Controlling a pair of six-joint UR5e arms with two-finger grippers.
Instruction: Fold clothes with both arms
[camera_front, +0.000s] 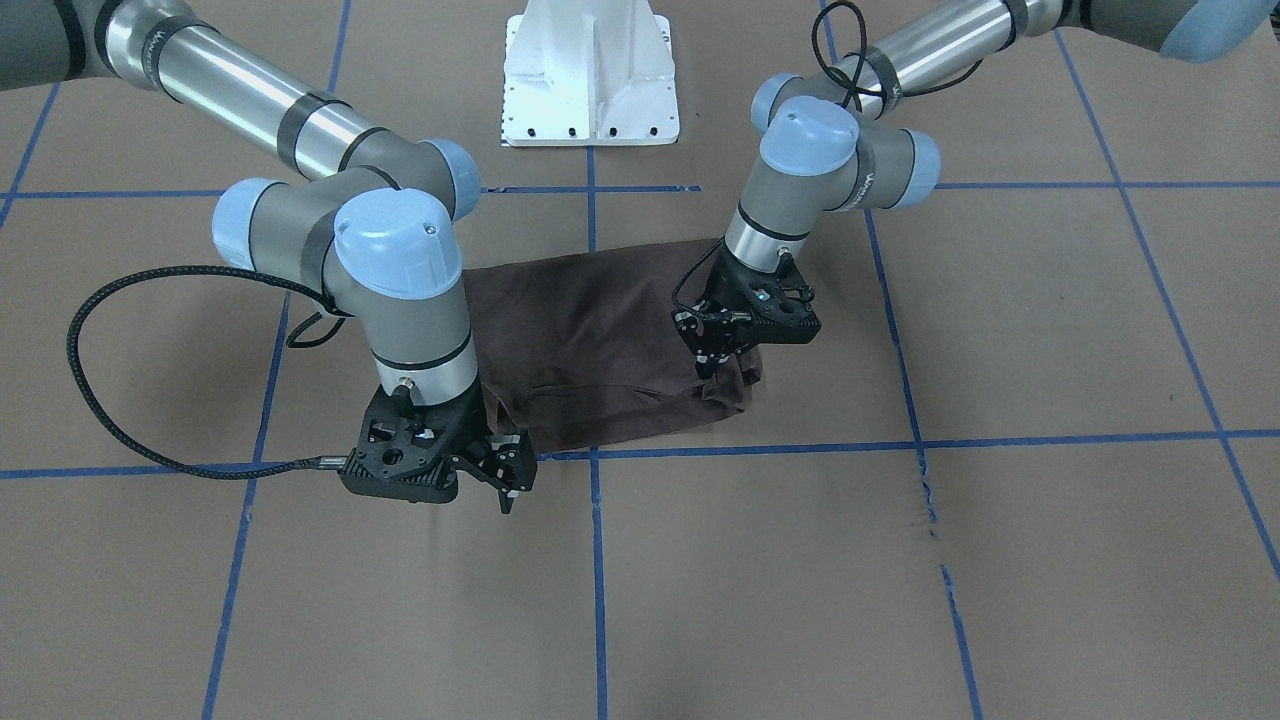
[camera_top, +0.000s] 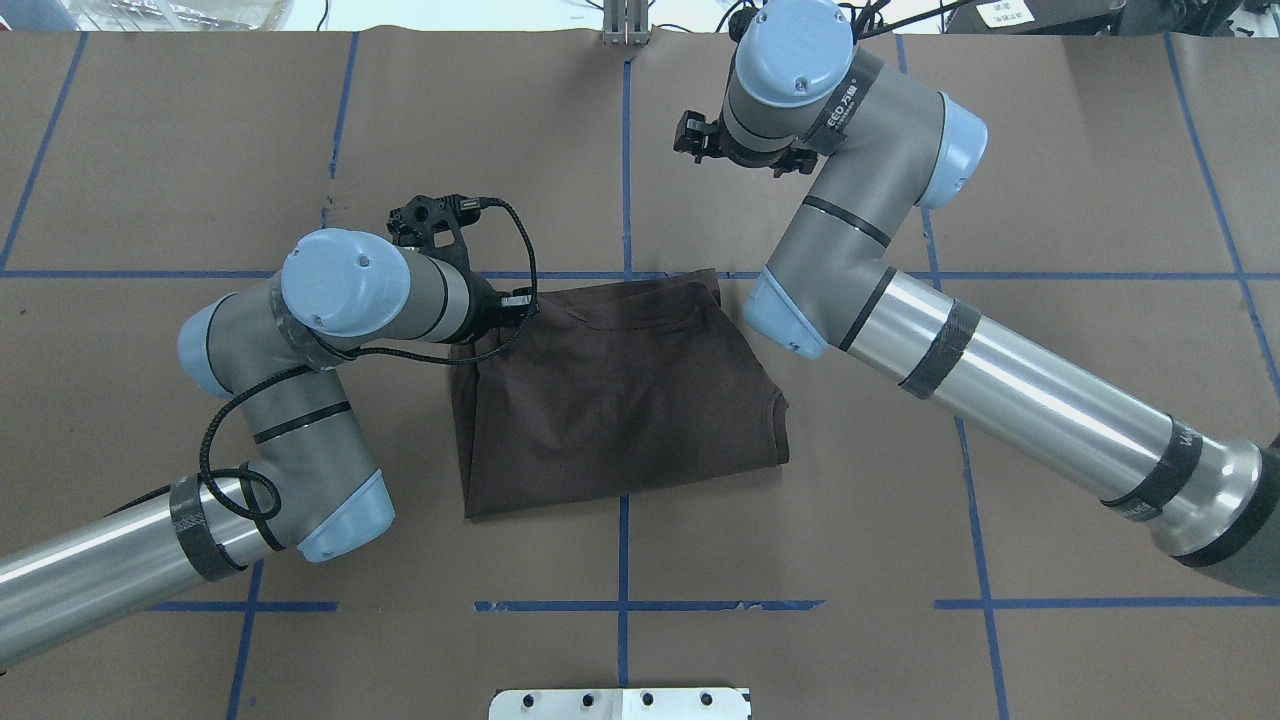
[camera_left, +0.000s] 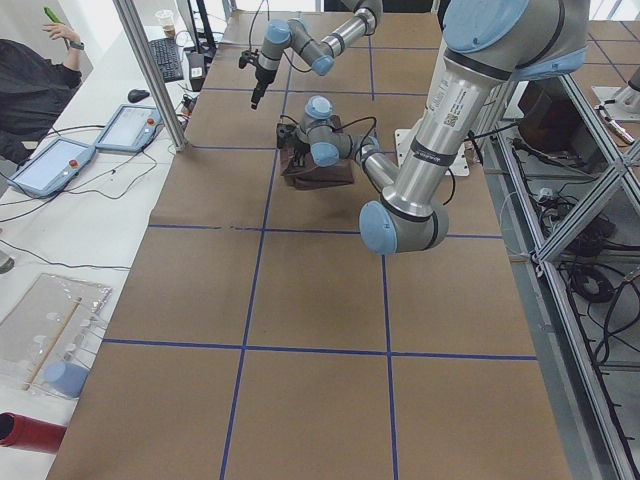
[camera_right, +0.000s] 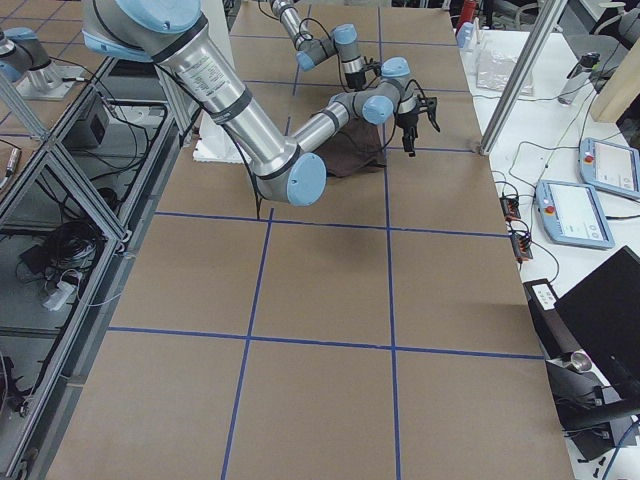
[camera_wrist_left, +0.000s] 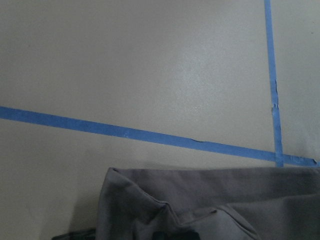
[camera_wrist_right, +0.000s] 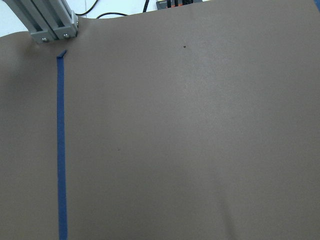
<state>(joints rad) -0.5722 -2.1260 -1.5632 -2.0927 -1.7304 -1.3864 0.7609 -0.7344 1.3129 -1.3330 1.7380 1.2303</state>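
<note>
My left gripper pinches bunched fabric short of the T-shirt's side edge; I will open it, grab the T-shirt's edge (camera_front: 755, 371) by the far corner and straighten it.
The dark brown T-shirt (camera_front: 590, 340) lies folded into a rough rectangle on the brown table paper (camera_top: 620, 400). My left gripper (camera_front: 710, 372) points down at the shirt's far corner on my left side. Its fingers are pinched together on bunched fabric there. In the left wrist view the shirt's edge (camera_wrist_left: 210, 200) fills the bottom, beside blue tape. In the overhead view the arm's own wrist hides only part of this gripper. My right gripper (camera_front: 512, 480) hangs open in the air just past the shirt's far edge, holding nothing. The right wrist view shows mostly bare paper.
Blue tape lines (camera_front: 596, 560) divide the paper into squares. The white pedestal base (camera_front: 590, 75) stands on the robot's side of the shirt. A black cable loop (camera_front: 100, 370) swings out from the right wrist. An aluminium post (camera_wrist_right: 50, 22) and the operators' tablets (camera_left: 50, 165) border the far edge.
</note>
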